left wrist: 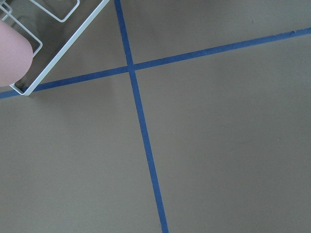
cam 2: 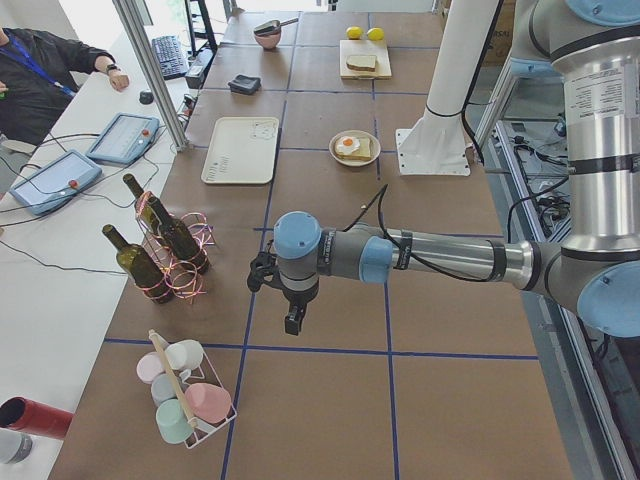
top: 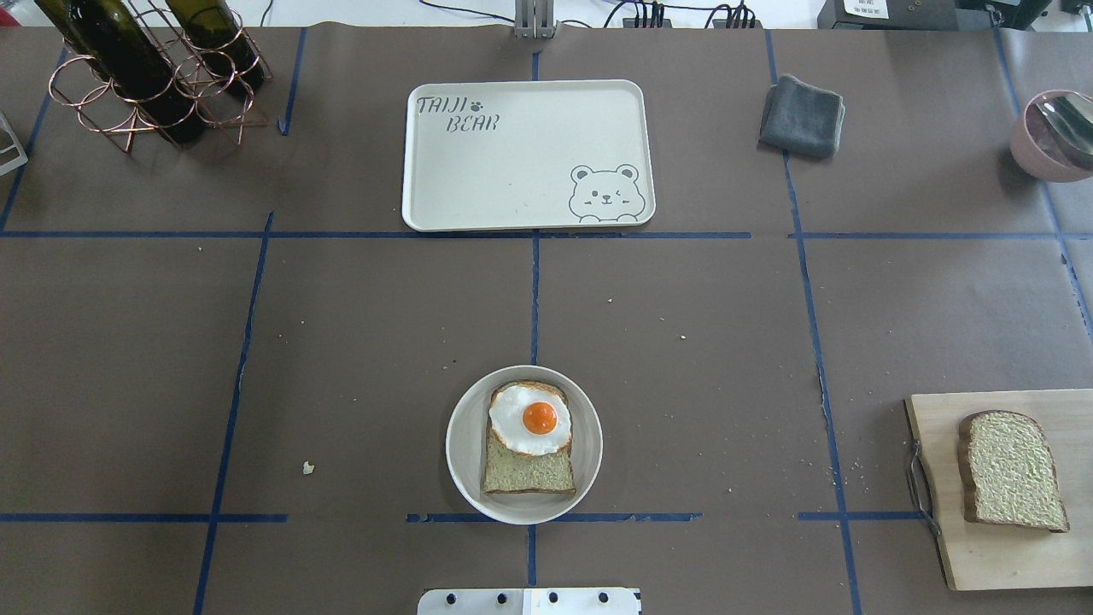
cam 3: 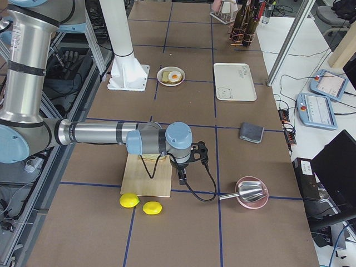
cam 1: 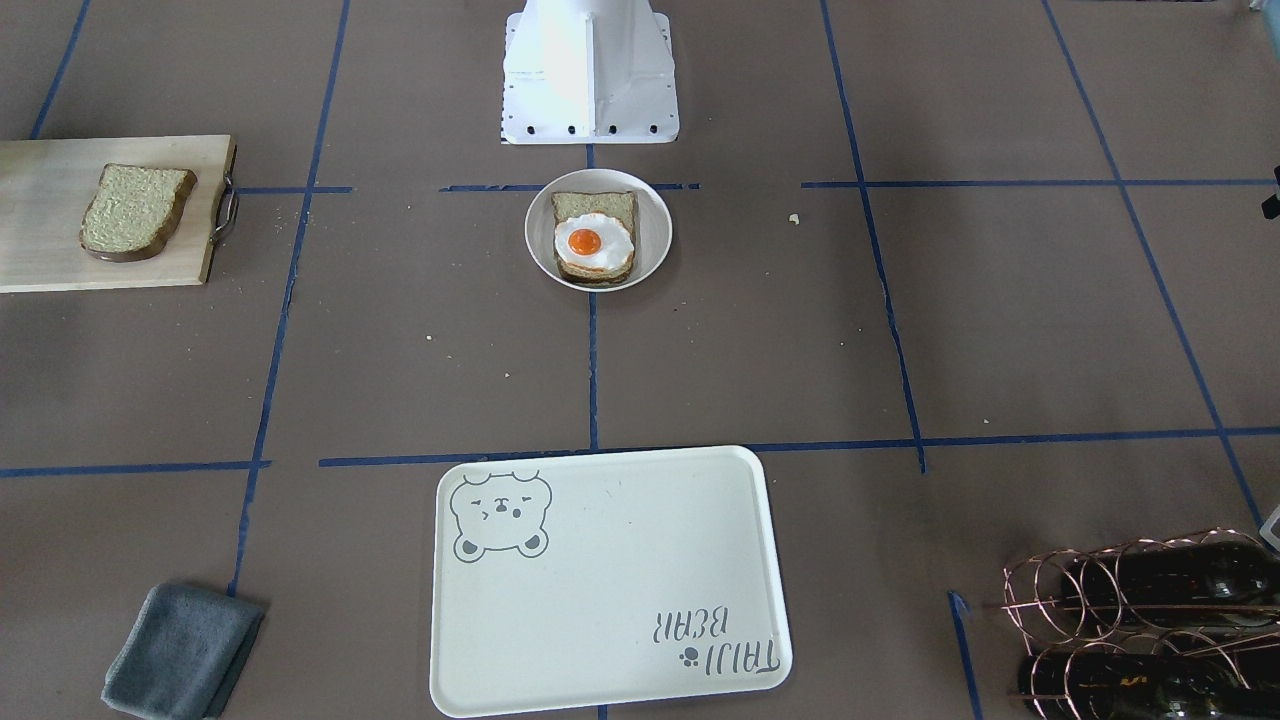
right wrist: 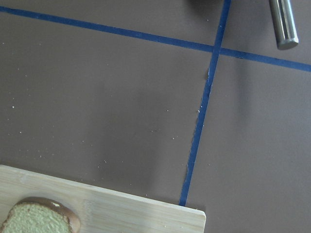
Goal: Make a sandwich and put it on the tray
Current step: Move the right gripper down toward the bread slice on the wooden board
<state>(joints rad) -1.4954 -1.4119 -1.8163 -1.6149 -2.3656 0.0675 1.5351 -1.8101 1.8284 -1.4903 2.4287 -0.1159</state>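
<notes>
My right gripper should grab the bread slice on the cutting board next at its crust edge [cam 1: 89,217], on the side away from the board's metal handle.
One bread slice [top: 528,468] lies on a small round white plate [top: 465,444] near the robot base, with the fried egg [top: 530,418] on top. The second slice [top: 1012,470] lies on the wooden cutting board [top: 990,555] at the right; its corner shows in the right wrist view [right wrist: 36,217]. The white bear tray [top: 529,154] sits empty at the far middle. My left gripper [cam 2: 291,320] hangs over bare table far to the left. My right gripper [cam 3: 182,177] hangs just past the cutting board [cam 3: 146,183]. I cannot tell whether either is open or shut.
A copper rack with wine bottles [top: 145,68] stands far left, and a white wire rack of cups [cam 2: 185,390] beyond my left gripper. A grey cloth [top: 803,115] and a pink bowl with a metal scoop [top: 1050,137] are far right. Two lemons [cam 3: 139,203] lie by the board.
</notes>
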